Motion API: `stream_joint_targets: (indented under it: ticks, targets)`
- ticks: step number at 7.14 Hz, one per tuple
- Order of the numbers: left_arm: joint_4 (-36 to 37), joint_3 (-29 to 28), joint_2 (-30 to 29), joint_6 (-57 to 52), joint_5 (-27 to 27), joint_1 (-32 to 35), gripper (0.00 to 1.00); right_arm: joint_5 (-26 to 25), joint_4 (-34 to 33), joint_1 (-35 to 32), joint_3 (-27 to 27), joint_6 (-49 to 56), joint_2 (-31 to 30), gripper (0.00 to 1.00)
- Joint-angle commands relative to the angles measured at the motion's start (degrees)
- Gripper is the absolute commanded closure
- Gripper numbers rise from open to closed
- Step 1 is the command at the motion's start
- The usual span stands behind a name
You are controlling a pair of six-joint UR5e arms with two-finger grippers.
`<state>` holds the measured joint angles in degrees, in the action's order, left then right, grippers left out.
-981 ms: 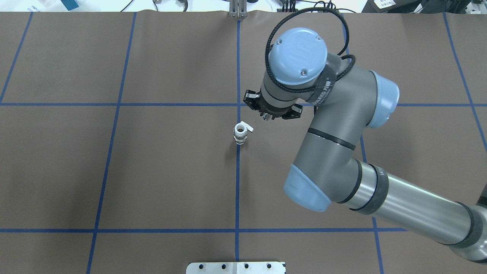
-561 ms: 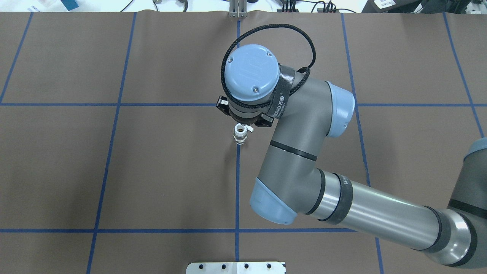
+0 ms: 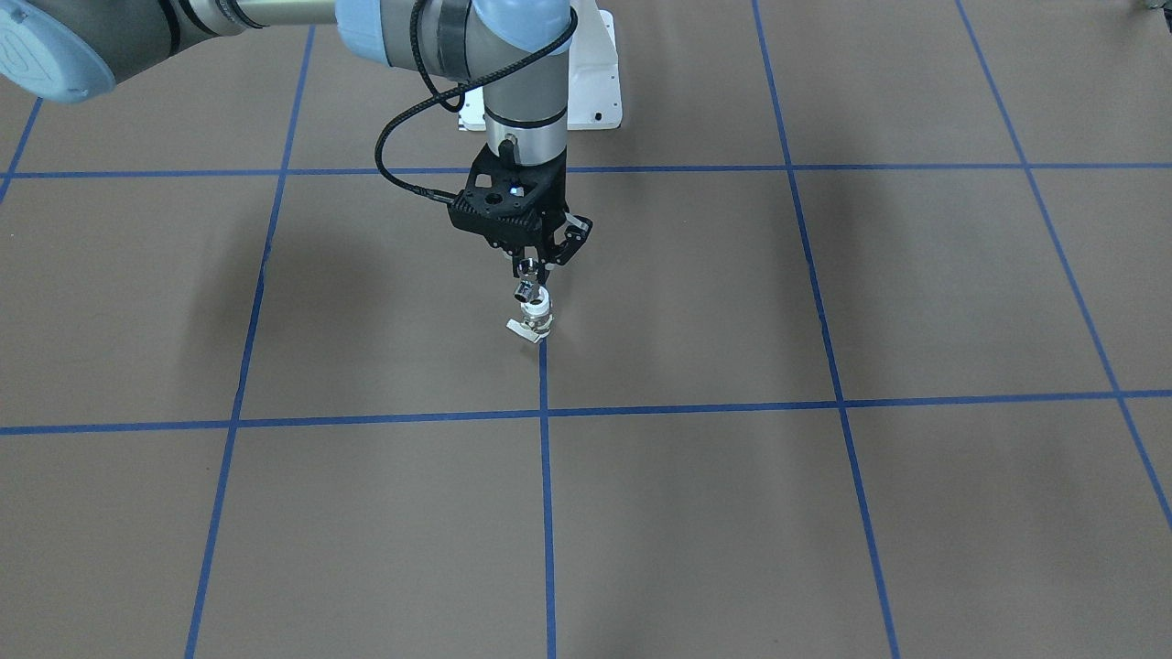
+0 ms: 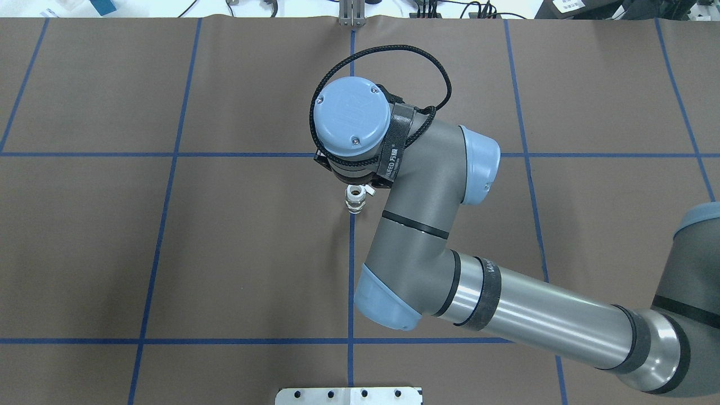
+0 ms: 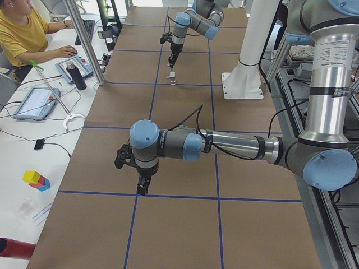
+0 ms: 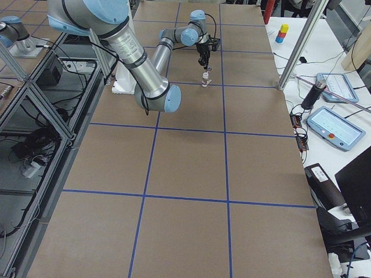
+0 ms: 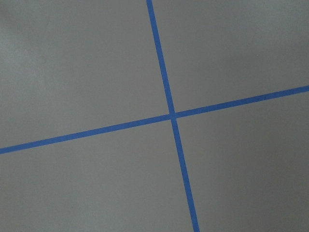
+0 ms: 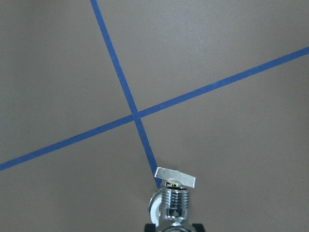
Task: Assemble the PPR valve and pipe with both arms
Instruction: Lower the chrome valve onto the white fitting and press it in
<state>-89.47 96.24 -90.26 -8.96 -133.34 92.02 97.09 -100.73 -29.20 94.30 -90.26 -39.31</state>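
Observation:
The robot's right gripper should release the small chrome pipe, now hanging just above the valve, against the top end of the PPR valve (image 3: pixel 532 291) (image 8: pixel 176 202).
The PPR valve (image 3: pixel 537 322) stands upright on the brown mat at a blue tape line, its white lever tab to one side; it also shows in the overhead view (image 4: pixel 354 200). My right gripper (image 3: pixel 532 275) points straight down, shut on the small chrome pipe (image 3: pixel 525 292), which hangs just above the valve's top end. In the right wrist view the pipe (image 8: pixel 174 205) sits over the valve's body, below the tab (image 8: pixel 175 178). In the overhead view the wrist hides the pipe. My left gripper (image 5: pixel 143 188) hovers low over bare mat far from the valve; I cannot tell whether it is open or shut.
The white pedestal base (image 3: pixel 591 82) stands behind the valve on the robot's side. A metal bracket (image 4: pixel 351 14) sits at the far table edge. An operator (image 5: pixel 22 33) sits at a side table with tablets. Blue tape lines cross the mat.
My right arm has swung left with the pipe, from beside the valve to directly over it. The valve has not moved.

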Motion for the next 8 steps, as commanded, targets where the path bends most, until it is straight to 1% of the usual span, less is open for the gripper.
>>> stream_joint_targets:
  ticks: [1,2,8]
  targets:
    - [0.0,0.0,0.0,0.0,0.01,0.0,0.0,-0.05,2.45,0.55,-1.3,0.0,-0.15,1.0]
    - [0.0,0.0,0.0,0.0,0.01,0.0,0.0,-0.05,3.6,0.73,-2.53,0.0,-0.15,1.0]
    - [-0.09,0.0,-0.09,0.0,0.01,-0.18,0.0,-0.05,3.44,0.9,-2.02,0.08,-0.59,1.0]
